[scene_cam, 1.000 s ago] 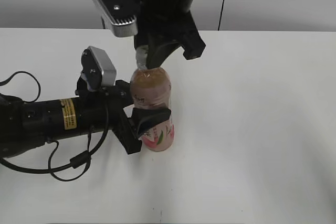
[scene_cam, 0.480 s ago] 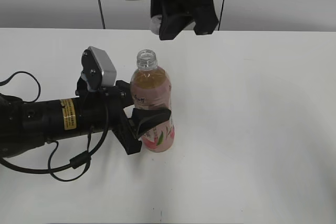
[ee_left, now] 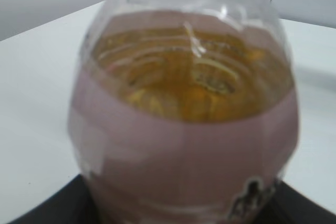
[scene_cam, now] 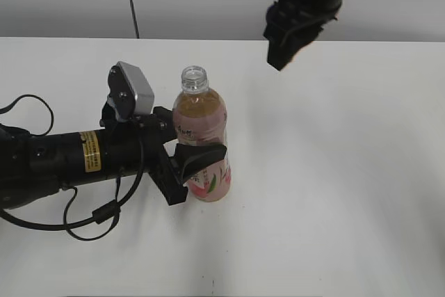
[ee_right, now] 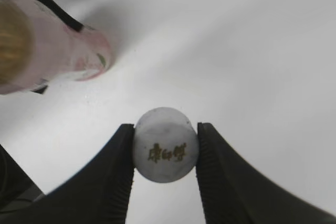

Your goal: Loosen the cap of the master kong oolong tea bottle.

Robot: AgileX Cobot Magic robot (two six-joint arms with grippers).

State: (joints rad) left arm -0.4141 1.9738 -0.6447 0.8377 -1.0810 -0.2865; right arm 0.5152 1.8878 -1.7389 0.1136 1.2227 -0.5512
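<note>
I will use my right gripper to set the white cap down on the bare white table (scene_cam: 318, 191) next to the bottle, across from my left gripper.
The master kong oolong tea bottle (scene_cam: 201, 140) stands upright on the white table with its neck open and no cap on it. My left gripper (scene_cam: 186, 161) is shut on the bottle's lower body; the bottle fills the left wrist view (ee_left: 184, 119). My right gripper (scene_cam: 281, 53) is raised to the right of the bottle, well above the table. In the right wrist view it (ee_right: 165, 153) is shut on the white cap (ee_right: 166, 151), which shows a small dark logo. The bottle (ee_right: 50, 51) lies at the upper left of that view.
The white table (scene_cam: 334, 186) runs to a grey wall at the back. My left arm and its cables (scene_cam: 62, 161) lie along the table's left side. A thin dark cable (scene_cam: 128, 1) hangs down the wall behind.
My right gripper lifted the cap off the bottle's neck, then moved to the right with it. The bottle and left gripper have stayed still.
</note>
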